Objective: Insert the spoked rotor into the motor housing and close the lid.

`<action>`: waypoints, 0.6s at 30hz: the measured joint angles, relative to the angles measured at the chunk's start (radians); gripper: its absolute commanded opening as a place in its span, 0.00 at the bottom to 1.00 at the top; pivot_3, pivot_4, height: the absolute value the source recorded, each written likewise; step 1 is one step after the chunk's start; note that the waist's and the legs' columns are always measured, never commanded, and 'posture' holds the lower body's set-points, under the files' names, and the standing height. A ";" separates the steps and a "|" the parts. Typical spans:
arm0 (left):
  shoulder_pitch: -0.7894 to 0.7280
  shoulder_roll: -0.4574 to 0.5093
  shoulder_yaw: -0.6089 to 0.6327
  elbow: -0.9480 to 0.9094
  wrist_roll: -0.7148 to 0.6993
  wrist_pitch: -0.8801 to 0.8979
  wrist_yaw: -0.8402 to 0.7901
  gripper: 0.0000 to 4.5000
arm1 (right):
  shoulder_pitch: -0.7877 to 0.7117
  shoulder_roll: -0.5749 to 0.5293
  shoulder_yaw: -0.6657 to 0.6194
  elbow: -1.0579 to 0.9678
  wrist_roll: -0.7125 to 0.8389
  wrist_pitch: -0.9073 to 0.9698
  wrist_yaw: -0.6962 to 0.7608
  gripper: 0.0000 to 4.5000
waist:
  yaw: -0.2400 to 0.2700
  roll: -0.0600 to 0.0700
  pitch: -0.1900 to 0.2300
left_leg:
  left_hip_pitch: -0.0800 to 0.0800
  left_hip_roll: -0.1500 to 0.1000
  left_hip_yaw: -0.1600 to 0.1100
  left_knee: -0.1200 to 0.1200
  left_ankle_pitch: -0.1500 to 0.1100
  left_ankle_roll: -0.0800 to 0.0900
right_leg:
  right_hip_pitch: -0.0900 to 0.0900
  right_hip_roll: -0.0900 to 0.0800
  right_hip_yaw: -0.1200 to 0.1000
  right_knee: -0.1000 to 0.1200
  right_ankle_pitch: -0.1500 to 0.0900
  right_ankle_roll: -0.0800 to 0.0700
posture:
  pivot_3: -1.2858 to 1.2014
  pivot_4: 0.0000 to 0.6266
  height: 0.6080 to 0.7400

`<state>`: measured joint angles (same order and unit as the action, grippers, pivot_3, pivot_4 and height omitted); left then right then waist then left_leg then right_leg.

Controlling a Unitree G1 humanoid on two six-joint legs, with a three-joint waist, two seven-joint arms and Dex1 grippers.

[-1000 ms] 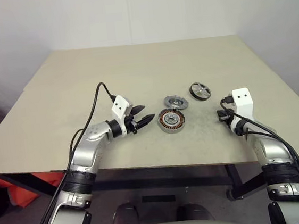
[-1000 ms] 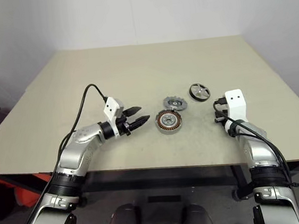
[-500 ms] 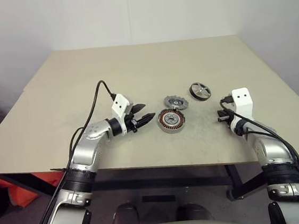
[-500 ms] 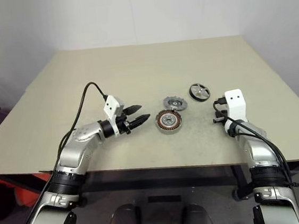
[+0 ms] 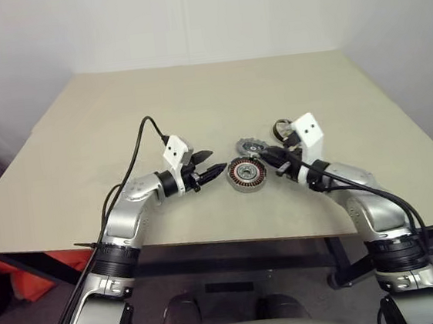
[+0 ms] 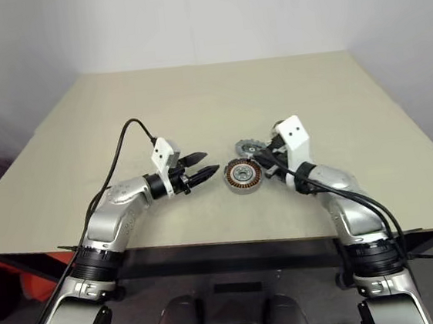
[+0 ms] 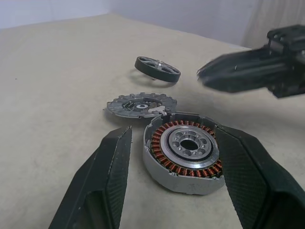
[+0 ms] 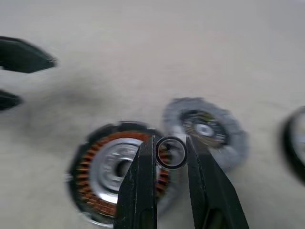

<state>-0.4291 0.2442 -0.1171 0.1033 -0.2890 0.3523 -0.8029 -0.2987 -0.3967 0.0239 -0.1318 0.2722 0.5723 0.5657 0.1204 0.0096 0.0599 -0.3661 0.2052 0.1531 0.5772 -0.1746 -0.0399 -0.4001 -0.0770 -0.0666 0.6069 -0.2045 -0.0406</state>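
The robot's right gripper needs to set the small dark ring down in the middle part of the motor housing (image 5: 247, 173) (image 8: 123, 168).
The motor housing (image 5: 247, 174), a silver cup with copper windings, sits on the table's near middle. The notched grey lid (image 7: 140, 104) lies flat just behind it. Further back right lies the dark spoked rotor (image 7: 157, 69). My left gripper (image 5: 216, 160) is open and level, with its tips just left of the housing. My right gripper (image 5: 266, 154) hovers above the gap between housing and lid, pointing left. It is shut on a small dark ring (image 8: 171, 152) pinched between its fingertips.
The beige table (image 5: 195, 102) stretches wide behind and to both sides of the parts. Its front edge runs just below my forearms. A black cable (image 5: 139, 147) arches over my left wrist.
My right arm has swung left and up from the table's right side to just above the housing and lid. The left arm and the three parts have stayed put.
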 measured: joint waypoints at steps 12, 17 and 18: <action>0.014 0.036 0.006 -0.021 0.000 0.001 0.013 0.65 | -0.040 0.074 0.117 0.125 -0.061 -0.002 -0.001 0.13 | 0.001 0.000 0.000 | -0.001 0.000 0.000 0.000 0.000 0.000 | 0.000 0.000 0.000 0.000 0.000 0.000 | 0.52 0.00 1.00; 0.030 0.037 0.006 -0.037 0.000 0.003 0.022 0.65 | -0.024 0.072 0.118 0.120 -0.068 0.000 -0.002 0.13 | 0.000 0.000 0.000 | 0.000 0.000 0.000 0.000 0.000 0.000 | 0.000 0.000 0.000 0.000 0.000 0.000 | 0.52 0.00 1.00; 0.031 0.038 0.006 -0.038 0.000 0.003 0.022 0.65 | -0.024 0.071 0.118 0.120 -0.069 0.000 -0.002 0.13 | 0.000 0.000 0.000 | 0.000 0.000 0.000 0.000 0.000 -0.001 | 0.000 0.000 0.000 0.000 0.000 0.000 | 0.52 0.00 1.00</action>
<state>-0.3979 0.2819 -0.1111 0.0655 -0.2890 0.3551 -0.7807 -0.3230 -0.3259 0.1416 -0.0118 0.2036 0.5723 0.5642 0.1204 0.0097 0.0599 -0.3659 0.2052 0.1530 0.5770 -0.1744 -0.0404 -0.4001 -0.0769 -0.0663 0.6071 -0.2045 -0.0407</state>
